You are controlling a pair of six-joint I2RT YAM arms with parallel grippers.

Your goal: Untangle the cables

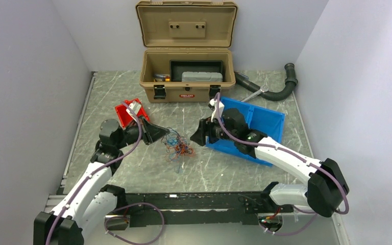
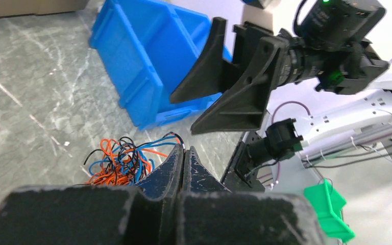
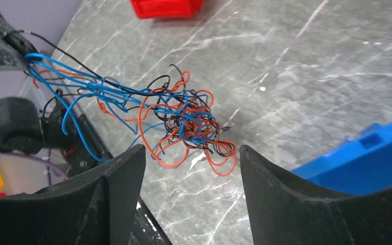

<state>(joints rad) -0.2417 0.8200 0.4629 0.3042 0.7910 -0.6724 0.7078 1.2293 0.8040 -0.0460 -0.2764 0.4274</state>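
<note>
My right gripper will grip the tangle's orange end (image 1: 188,150) before my left gripper pulls, because the blue strands of cable from my left gripper run into a loose orange tangle.
The cables (image 1: 178,145) are a small tangle of thin orange, blue and black wires on the grey table between the two grippers. My left gripper (image 1: 166,135) is shut on a few blue and black strands at the tangle's left edge. These strands run in loose curves from the bunch (image 3: 184,122) up to its tip (image 2: 184,150). The rest of the tangle (image 2: 120,161) lies on the table. My right gripper (image 1: 195,138) is open and empty just right of the tangle, with its jaws wide apart (image 3: 191,153) and the wires beyond them.
A tan toolbox (image 1: 186,76) stands open at the back. A red bin (image 1: 127,113) is behind the left arm. A blue bin (image 1: 265,122) lies under the right arm. A black hose (image 1: 280,87) and a wrench (image 1: 255,93) lie at the back right.
</note>
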